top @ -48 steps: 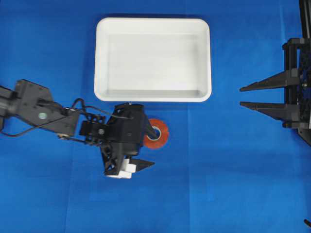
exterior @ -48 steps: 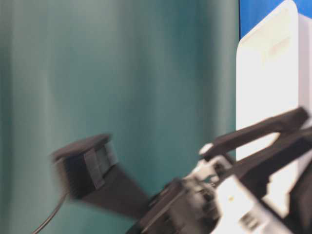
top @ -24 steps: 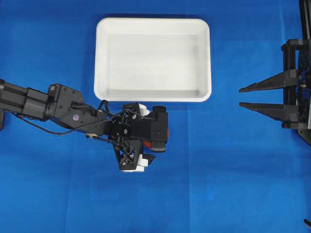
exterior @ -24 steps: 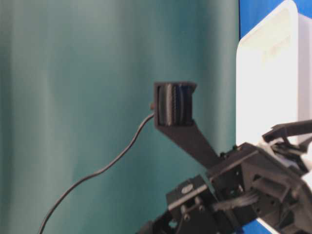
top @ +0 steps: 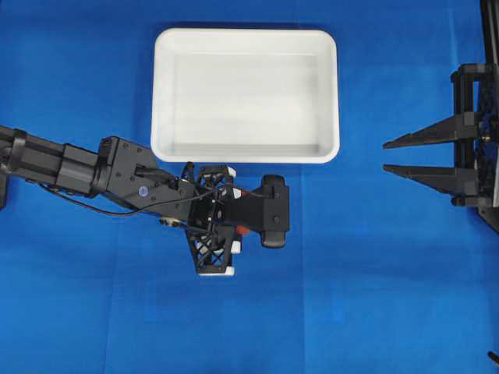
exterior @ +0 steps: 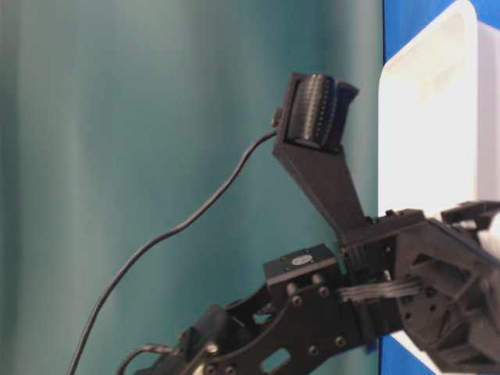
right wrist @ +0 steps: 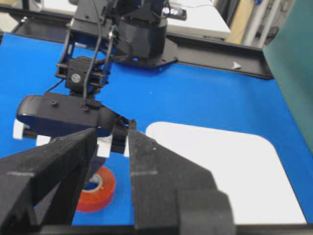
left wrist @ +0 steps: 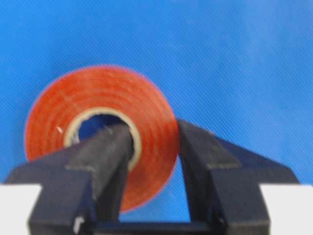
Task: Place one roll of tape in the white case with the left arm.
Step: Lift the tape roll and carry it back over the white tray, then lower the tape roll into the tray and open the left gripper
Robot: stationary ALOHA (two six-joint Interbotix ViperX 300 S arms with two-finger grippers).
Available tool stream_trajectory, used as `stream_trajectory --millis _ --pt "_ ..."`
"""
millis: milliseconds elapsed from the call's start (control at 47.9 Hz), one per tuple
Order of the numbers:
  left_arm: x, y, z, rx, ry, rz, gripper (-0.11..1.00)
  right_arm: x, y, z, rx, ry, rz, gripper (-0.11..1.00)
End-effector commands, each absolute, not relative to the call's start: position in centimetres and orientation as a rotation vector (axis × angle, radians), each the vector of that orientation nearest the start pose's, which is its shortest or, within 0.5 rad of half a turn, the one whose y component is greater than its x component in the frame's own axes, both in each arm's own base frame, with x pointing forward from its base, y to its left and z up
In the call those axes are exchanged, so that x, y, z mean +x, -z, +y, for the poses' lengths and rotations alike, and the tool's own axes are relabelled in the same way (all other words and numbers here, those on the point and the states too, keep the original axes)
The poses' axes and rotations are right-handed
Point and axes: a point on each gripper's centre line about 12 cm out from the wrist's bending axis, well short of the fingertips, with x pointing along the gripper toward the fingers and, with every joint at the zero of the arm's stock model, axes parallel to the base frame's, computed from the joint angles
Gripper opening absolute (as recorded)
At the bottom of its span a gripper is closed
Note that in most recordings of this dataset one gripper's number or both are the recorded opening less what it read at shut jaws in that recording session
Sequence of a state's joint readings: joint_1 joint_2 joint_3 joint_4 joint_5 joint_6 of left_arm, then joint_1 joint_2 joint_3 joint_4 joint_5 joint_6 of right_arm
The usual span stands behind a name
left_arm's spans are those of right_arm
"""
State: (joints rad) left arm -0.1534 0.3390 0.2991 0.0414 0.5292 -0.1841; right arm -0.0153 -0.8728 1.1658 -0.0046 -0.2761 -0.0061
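Observation:
Next, I let go of the roll of tape with my left gripper around the middle of the white case's bottom (top: 237, 95).
The roll of tape (left wrist: 98, 95), an orange-red ring with a pale core, lies flat on the blue cloth. My left gripper (left wrist: 154, 129) is over it. One finger (left wrist: 112, 152) is inside the core and the other (left wrist: 195, 147) is against the outer edge, so the jaws pinch the ring's wall. In the overhead view the left gripper (top: 248, 220) hides almost all of the tape, just below the white case (top: 245, 33). The right wrist view shows the tape (right wrist: 100, 193) on the cloth beside the case (right wrist: 210, 166). My right gripper (top: 387, 155) is open and empty at the far right.
The left arm (top: 93, 167) stretches in from the left edge, below the case's front left corner. The table-level view shows the left wrist (exterior: 351, 305) and its cable in front of a green curtain, with the case (exterior: 430, 141) behind.
My left gripper has moved right from beside the tape to over it, and its fingers now straddle the ring's wall. The right arm has not moved.

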Motion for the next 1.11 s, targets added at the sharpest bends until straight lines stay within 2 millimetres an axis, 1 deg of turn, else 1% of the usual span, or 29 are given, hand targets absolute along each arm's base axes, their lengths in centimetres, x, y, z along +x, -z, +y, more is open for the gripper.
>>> stream_trajectory --millis 0,104,209,292,355,480,585,668,752,815,898,982,1086 --pt "44.6 -15.0 -7.3 -0.02 0.055 1.072 0.25 21.5 -28.1 -0.4 -0.01 0.017 0.008 -0.11" --pt "44.4 -17.8 -7.3 -0.014 0.06 1.041 0.25 21.5 -28.1 -0.4 -0.01 0.017 0.008 -0.11" --pt "44.1 -20.8 -6.7 0.015 0.053 1.001 0.25 21.5 -28.0 -0.3 -0.01 0.015 0.015 -0.11" --pt "43.8 -22.7 -5.4 0.046 0.026 0.974 0.25 21.5 -27.9 -0.3 -0.01 0.015 0.02 -0.11" --pt "43.7 -23.2 -3.8 0.06 -0.008 0.972 0.25 21.6 -27.9 -0.3 -0.009 0.015 0.023 -0.11" --pt "43.6 -22.9 0.6 0.052 -0.087 0.988 0.25 21.6 -27.8 -0.4 -0.007 0.017 0.026 -0.11" --pt "43.5 -22.3 4.3 0.049 -0.141 0.993 0.25 21.7 -27.7 -0.4 -0.006 0.017 0.031 -0.11" --pt "43.3 -21.3 6.8 0.036 -0.179 0.983 0.25 21.8 -27.5 -0.3 -0.006 0.015 0.038 -0.11" --pt "42.9 -19.6 9.1 0.023 -0.211 0.969 0.25 21.9 -27.4 -0.4 -0.005 0.017 0.043 -0.11" --pt "42.6 -18.3 10.2 0.016 -0.226 0.96 0.25 22.0 -27.2 -0.4 -0.005 0.015 0.049 -0.11" --pt "42.2 -16.6 11.2 -0.002 -0.241 0.954 0.25 22.0 -27.1 -0.4 -0.005 0.015 0.052 -0.11" --pt "41.9 -15.0 11.7 -0.017 -0.247 0.963 0.25 22.0 -27.1 -0.4 -0.005 0.015 0.055 -0.11" --pt "42.1 -13.9 11.8 -0.02 -0.246 0.972 0.25 22.1 -26.9 -0.4 -0.005 0.017 0.058 -0.11"
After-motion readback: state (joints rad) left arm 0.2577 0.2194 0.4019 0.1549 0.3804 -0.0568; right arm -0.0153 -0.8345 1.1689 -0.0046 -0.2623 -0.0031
